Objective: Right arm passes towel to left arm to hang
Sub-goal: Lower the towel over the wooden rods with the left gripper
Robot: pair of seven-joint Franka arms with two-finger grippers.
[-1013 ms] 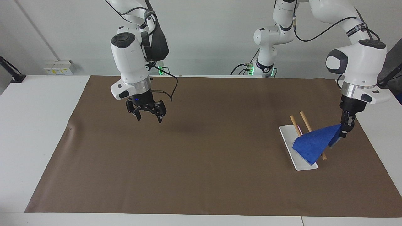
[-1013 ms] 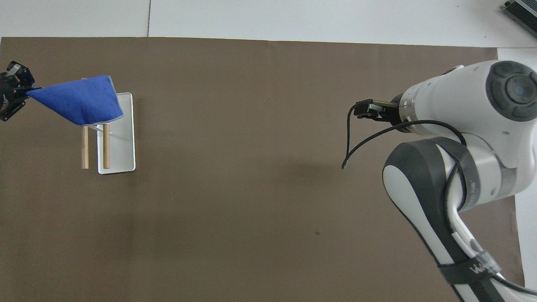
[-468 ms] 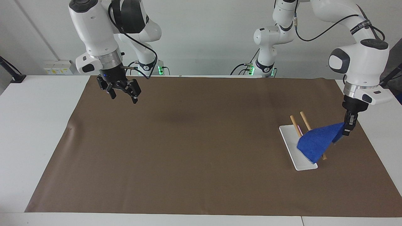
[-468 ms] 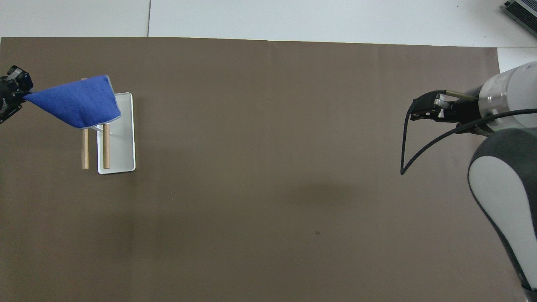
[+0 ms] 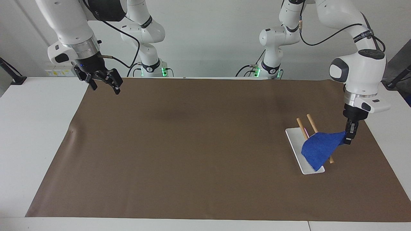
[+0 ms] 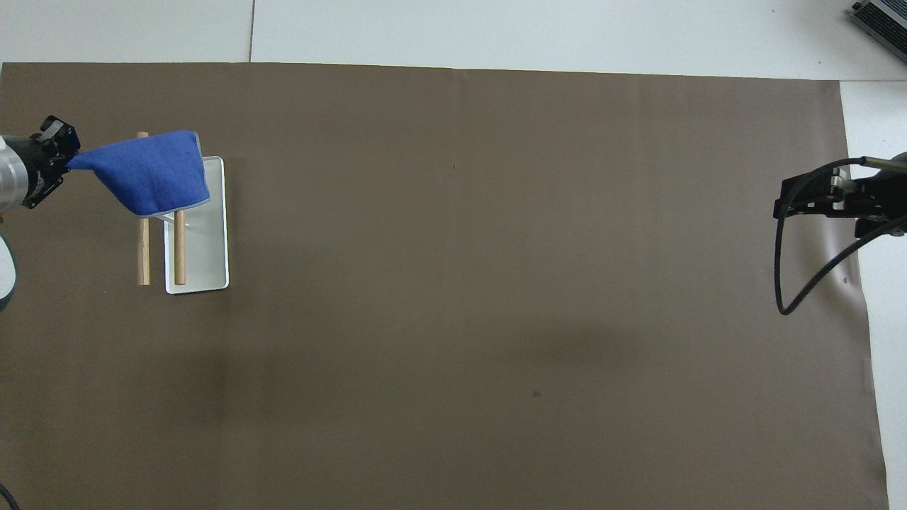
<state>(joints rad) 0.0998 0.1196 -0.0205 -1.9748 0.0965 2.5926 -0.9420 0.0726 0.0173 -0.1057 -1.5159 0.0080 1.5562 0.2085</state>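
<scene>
I should release the blue towel, its corner held beside the rods, with my left gripper across the farther ends of the two wooden rods point(image 6: 173, 174).
The bright blue towel point(image 5: 319, 148) lies draped over the farther ends of two wooden rods point(image 5: 302, 127) on a rack with a white base point(image 5: 294, 143), at the left arm's end of the table. My left gripper point(image 5: 349, 138) is shut on one corner of the towel and holds that corner beside the rods, a little above the mat. In the overhead view the towel point(image 6: 147, 173) covers the rods' farther ends point(image 6: 144, 248), with the left gripper point(image 6: 62, 161) beside it. My right gripper point(image 5: 106, 89) is open and empty, raised over the mat's edge at the right arm's end; it also shows in the overhead view point(image 6: 785, 206).
A brown mat point(image 5: 199, 147) covers most of the white table point(image 5: 38, 134). The rack's white base point(image 6: 205, 262) stands on the mat. A black cable point(image 6: 783, 283) hangs from the right gripper.
The right gripper has drawn back, open, from over the middle of the mat to its own end and risen. The left gripper has moved lower, and the towel sags more over the rods.
</scene>
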